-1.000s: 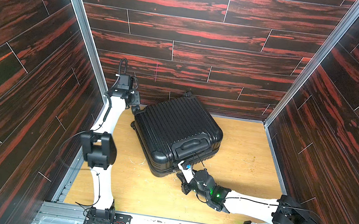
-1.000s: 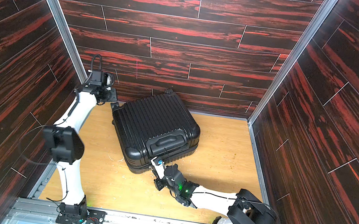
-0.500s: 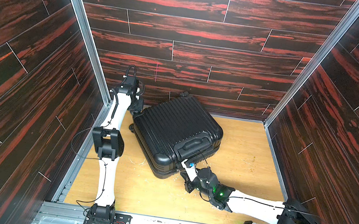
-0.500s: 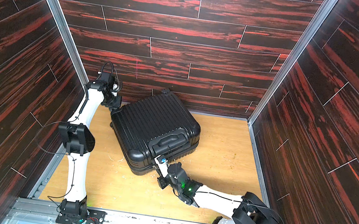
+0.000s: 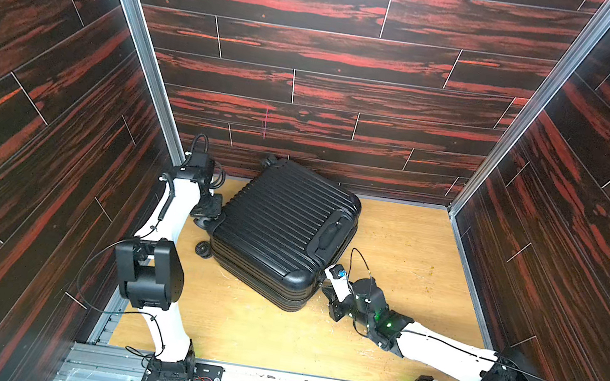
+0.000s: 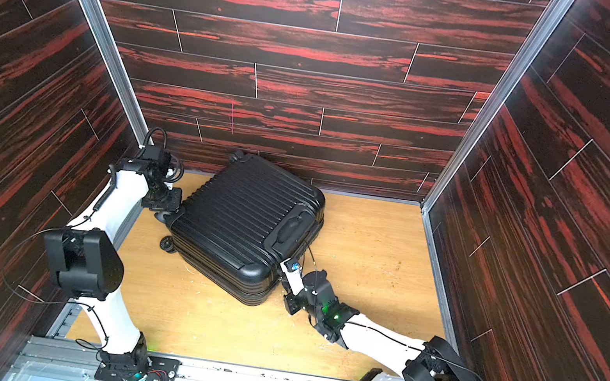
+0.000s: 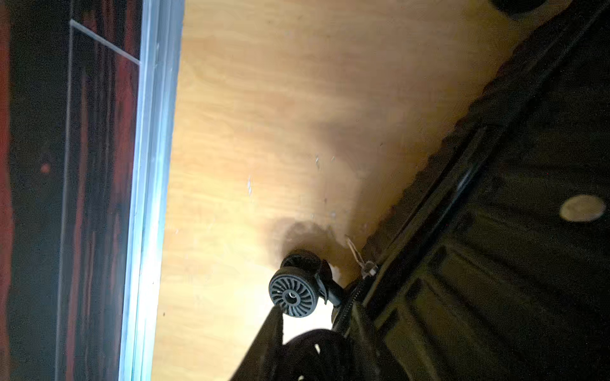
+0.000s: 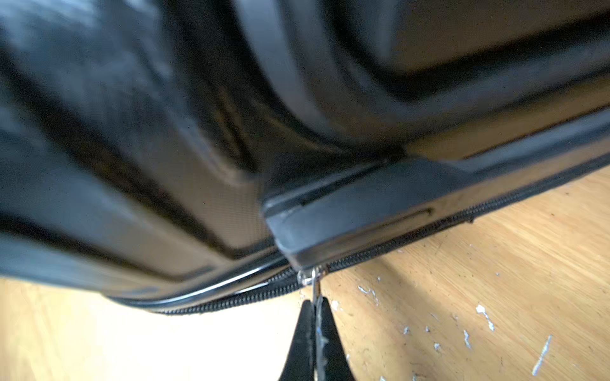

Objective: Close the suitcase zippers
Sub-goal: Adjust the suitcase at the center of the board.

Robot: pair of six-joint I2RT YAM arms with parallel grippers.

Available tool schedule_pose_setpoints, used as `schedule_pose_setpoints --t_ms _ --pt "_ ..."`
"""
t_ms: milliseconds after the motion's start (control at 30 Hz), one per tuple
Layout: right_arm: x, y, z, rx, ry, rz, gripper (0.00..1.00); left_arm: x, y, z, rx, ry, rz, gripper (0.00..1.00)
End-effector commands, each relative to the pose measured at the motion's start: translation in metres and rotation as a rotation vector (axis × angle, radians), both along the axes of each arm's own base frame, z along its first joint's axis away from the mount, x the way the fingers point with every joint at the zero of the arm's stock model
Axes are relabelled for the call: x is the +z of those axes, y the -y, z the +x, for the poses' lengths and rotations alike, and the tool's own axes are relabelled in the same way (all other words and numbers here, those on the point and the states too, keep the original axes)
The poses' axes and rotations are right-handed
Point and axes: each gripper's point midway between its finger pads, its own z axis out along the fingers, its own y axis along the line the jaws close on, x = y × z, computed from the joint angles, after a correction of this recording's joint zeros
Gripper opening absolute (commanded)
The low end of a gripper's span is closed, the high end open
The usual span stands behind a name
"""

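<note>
The robot's right fingers pinch the zipper pull below its ring, so the right gripper needs to open and take the pull closer to the ring [image 8: 311, 276] before drawing it on.
The black ribbed suitcase [image 5: 281, 229] [image 6: 241, 219] lies flat and shut on the wooden floor near the back wall. My right gripper [image 8: 316, 301] [image 5: 324, 282] is at its front right side, shut on a small metal zipper pull [image 8: 315, 283]. The zipper track [image 8: 231, 301] runs along the seam both ways from the pull. My left gripper [image 5: 213, 206] [image 7: 312, 313] is at the suitcase's left corner, shut around a black wheel [image 7: 317, 356]. A second wheel [image 7: 293, 295] and a stretch of zipper track [image 7: 351, 300] show just beyond it.
Dark red plank walls close in the back and both sides. A metal post [image 5: 143, 52] stands right behind the left arm. Bare wooden floor [image 5: 409, 248] lies to the right of the suitcase, and more floor [image 5: 253, 335] in front. White flecks [image 8: 482, 313] dot the floor.
The suitcase has turned a little, its far right corner swinging toward the back wall. My left gripper came down to the corner wheel and narrowed on it. The right gripper kept hold of the pull.
</note>
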Motion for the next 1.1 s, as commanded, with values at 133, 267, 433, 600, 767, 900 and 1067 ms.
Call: schedule_pose_setpoints --t_ms 133,267,433,600,767,900,1067 --pt "-0.015 -0.001 -0.004 0.109 -0.023 0.012 0.05 -0.01 0.029 -0.028 -0.103 -0.104 -0.058 0.38" --pt "-0.021 -0.002 0.007 0.114 -0.008 -0.001 0.09 -0.007 0.03 -0.029 -0.123 -0.097 -0.056 0.4" --pt "-0.024 -0.005 0.015 0.121 -0.011 0.006 0.19 -0.004 0.03 -0.032 -0.142 -0.095 -0.049 0.41" --pt "-0.023 -0.007 0.019 0.129 0.003 0.018 0.26 -0.003 0.031 -0.031 -0.147 -0.092 -0.05 0.41" --pt "-0.02 -0.009 0.021 0.139 0.025 0.029 0.29 -0.003 0.031 -0.032 -0.15 -0.092 -0.054 0.41" --pt "-0.016 -0.01 0.022 0.144 0.051 0.044 0.29 0.001 0.031 -0.034 -0.148 -0.086 -0.05 0.42" --pt "-0.008 -0.009 0.021 0.145 0.091 0.074 0.15 0.029 0.026 -0.036 -0.147 0.017 -0.006 0.53"
